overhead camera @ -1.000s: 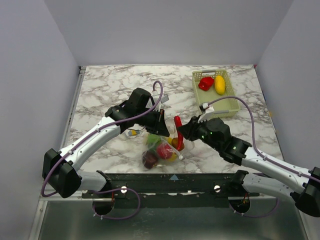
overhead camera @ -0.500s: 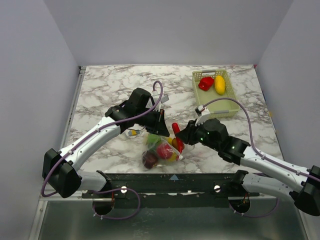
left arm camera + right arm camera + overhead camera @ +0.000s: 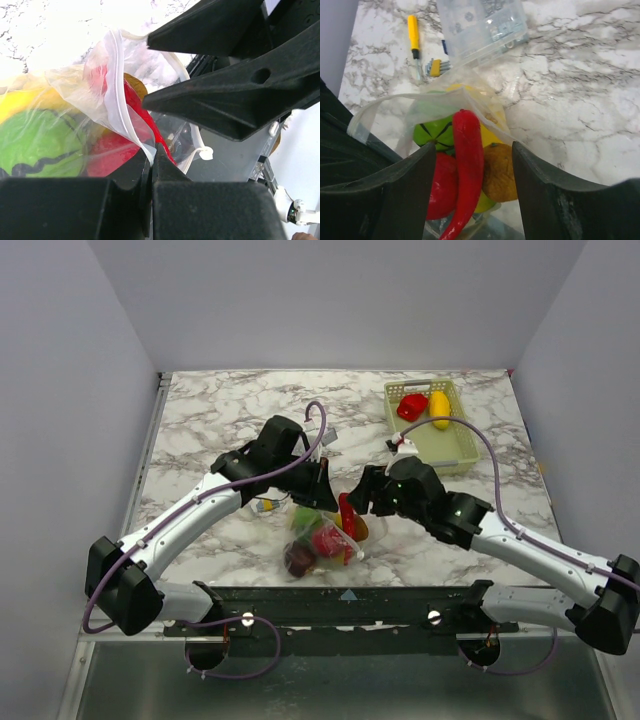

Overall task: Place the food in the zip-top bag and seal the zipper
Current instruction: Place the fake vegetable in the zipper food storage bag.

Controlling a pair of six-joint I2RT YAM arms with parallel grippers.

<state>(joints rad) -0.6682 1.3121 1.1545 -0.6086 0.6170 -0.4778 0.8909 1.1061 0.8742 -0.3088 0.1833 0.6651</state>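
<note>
The long red chili lies across the bag's opening, so the robot's right gripper should take the bag opening's free edge (image 3: 491, 121) and lift the bag upright before more food.
The zip-top bag (image 3: 325, 538) lies near the table's front edge with its mouth open. My left gripper (image 3: 151, 151) is shut on the bag's mouth edge and holds up the white zipper strip (image 3: 121, 95). Inside the bag are a green fruit (image 3: 436, 131), a red fruit (image 3: 442, 187), an orange-brown fruit (image 3: 501, 172) and a yellow piece. A long red chili (image 3: 468, 160) lies on top of them in the mouth. My right gripper (image 3: 473, 145) stands open just above the chili, its fingers apart on either side and not touching it.
A pale green basket (image 3: 450, 448) at the back right holds a red piece (image 3: 411, 406) and a yellow piece (image 3: 439, 408). Beyond the bag lie a clear plastic box (image 3: 482, 27), a yellow-handled screwdriver (image 3: 413, 32) and hex keys (image 3: 437, 67).
My right gripper carried the red chili down to the bag mouth, then opened and let it go. The chili now rests in the bag. The left gripper has stayed put.
</note>
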